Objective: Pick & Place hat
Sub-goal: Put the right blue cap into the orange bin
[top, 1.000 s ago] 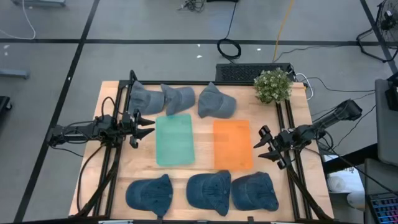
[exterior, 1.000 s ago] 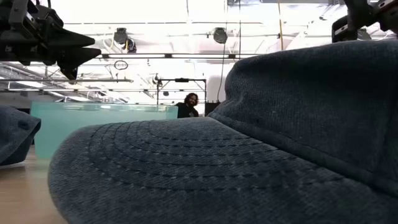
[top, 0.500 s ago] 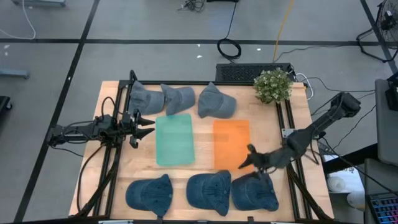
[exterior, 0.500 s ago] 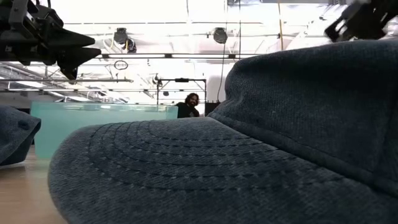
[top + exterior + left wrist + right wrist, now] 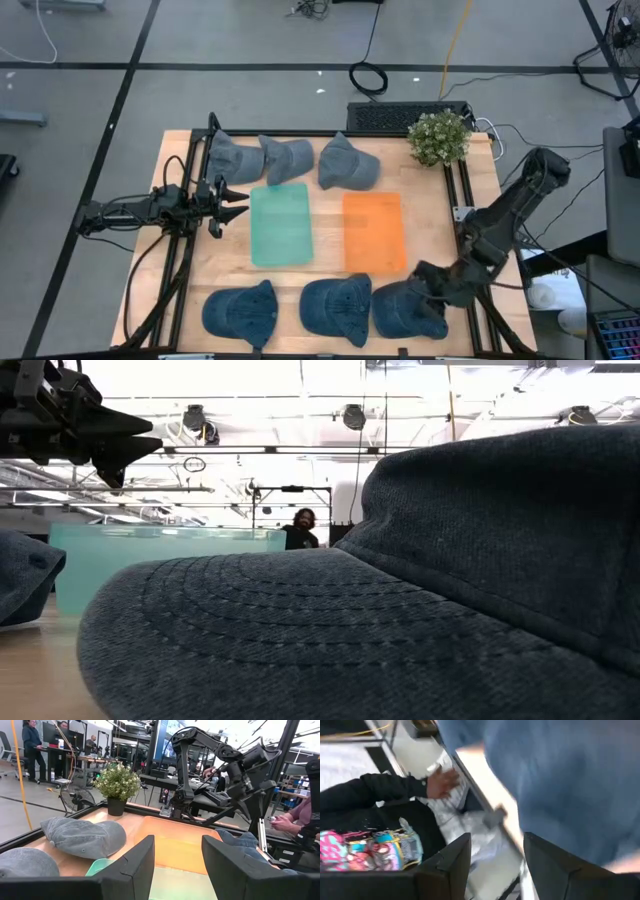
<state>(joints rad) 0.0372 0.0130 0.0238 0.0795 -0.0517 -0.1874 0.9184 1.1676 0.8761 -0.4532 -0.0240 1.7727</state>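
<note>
I should next lower my right gripper to the near hat below it and close it on the hat's crown (image 5: 430, 317) next to that hat's top button.
Three grey hats and three blue denim hats lie on the table: the grey along the far edge (image 5: 290, 158) and the blue along the near edge. My right gripper (image 5: 428, 282) is open and hovers over the right-hand near hat (image 5: 405, 312), at the side nearest the table's right edge. Its wrist view shows that hat's denim (image 5: 560, 780) just beyond the open fingers (image 5: 495, 845). My left gripper (image 5: 238, 200) waits open, left of the teal mat (image 5: 281, 224), and also shows in the low view (image 5: 130, 445). One near hat (image 5: 400, 590) fills the low view.
An orange mat (image 5: 374, 232) lies right of the teal one, mid-table. A potted plant (image 5: 439, 137) stands at the far right corner. Black rails run along both table sides. A person's hand and dark sleeve (image 5: 440, 782) show beyond the table's edge.
My right gripper has swung from beside the orange mat's right edge toward the table's near edge and come down over the right-hand near hat, the arm stretching forward. It has stayed open. The hats lie where they were.
</note>
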